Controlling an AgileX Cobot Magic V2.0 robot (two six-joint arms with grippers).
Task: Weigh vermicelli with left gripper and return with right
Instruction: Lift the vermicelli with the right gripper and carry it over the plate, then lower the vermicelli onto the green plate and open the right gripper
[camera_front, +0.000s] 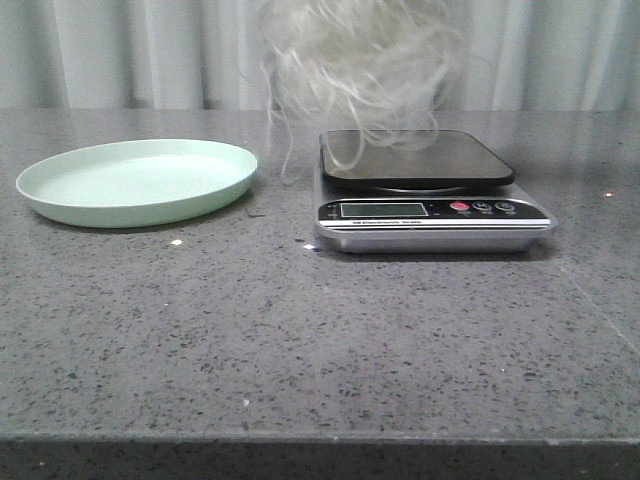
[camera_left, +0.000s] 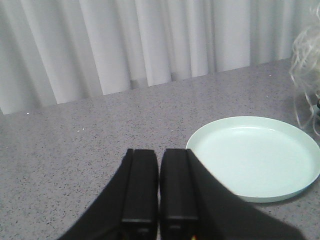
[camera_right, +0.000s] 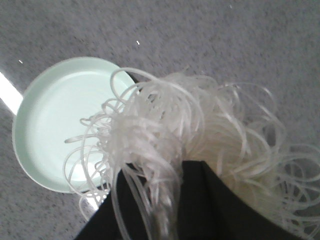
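I need to use my right gripper to set the vermicelli down on the middle of the empty pale green plate (camera_front: 138, 170) (camera_right: 75, 124). The vermicelli now hangs above the scale's black platform.
The vermicelli (camera_front: 360, 60) hangs in the air as a blurred whitish tangle above the black platform of the kitchen scale (camera_front: 420, 160), with stray strands trailing down toward it. In the right wrist view my right gripper (camera_right: 160, 165) is shut on the vermicelli (camera_right: 200, 125), which spills out over both dark fingers. The pale green plate (camera_front: 140, 180) stands empty to the left of the scale and also shows in the right wrist view (camera_right: 50, 120). My left gripper (camera_left: 159, 155) is shut and empty above bare table beside the plate (camera_left: 255, 155). Neither gripper shows in the front view.
The scale's silver front panel (camera_front: 430, 210) carries a display and buttons. A white curtain (camera_front: 100, 50) hangs behind the grey speckled table (camera_front: 300, 340). A few small crumbs (camera_front: 176, 242) lie in front of the plate.
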